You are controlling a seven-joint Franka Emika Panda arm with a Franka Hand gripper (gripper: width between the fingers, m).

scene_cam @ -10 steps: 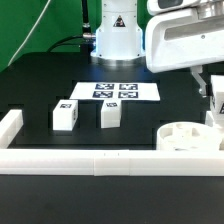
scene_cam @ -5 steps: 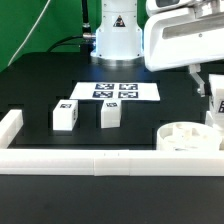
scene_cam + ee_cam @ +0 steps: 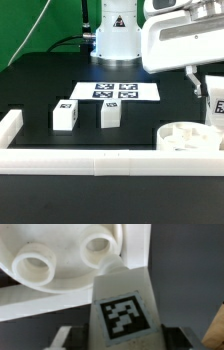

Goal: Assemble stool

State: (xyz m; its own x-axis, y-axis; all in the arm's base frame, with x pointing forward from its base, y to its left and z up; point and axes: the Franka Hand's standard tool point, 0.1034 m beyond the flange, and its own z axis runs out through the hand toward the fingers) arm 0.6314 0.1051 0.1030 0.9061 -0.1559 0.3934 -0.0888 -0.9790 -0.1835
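Next, I let go of the white tagged leg with my gripper, upright in the round white seat's socket hole [image 3: 207, 127] [image 3: 98, 245] closest to the leg's tip.
The round white seat [image 3: 186, 136] with socket holes lies at the exterior view's right, against the border rail. My gripper [image 3: 209, 100] is shut on a white tagged leg [image 3: 214, 98] and holds it upright above the seat's far right side. In the wrist view the leg [image 3: 122, 303] fills the middle between my fingers [image 3: 62, 336], its tip close to the seat [image 3: 60, 252] beside a socket hole. Two more tagged legs [image 3: 66, 115] [image 3: 110, 113] stand on the black table at centre left.
The marker board [image 3: 117, 91] lies flat behind the two loose legs. The long white border rail [image 3: 100, 160] runs along the front and turns up at the left end [image 3: 10, 126]. The robot base [image 3: 115, 40] stands at the back.
My gripper and the held leg have shifted slightly toward the exterior view's left, over the seat. The two loose legs and the seat have not moved.
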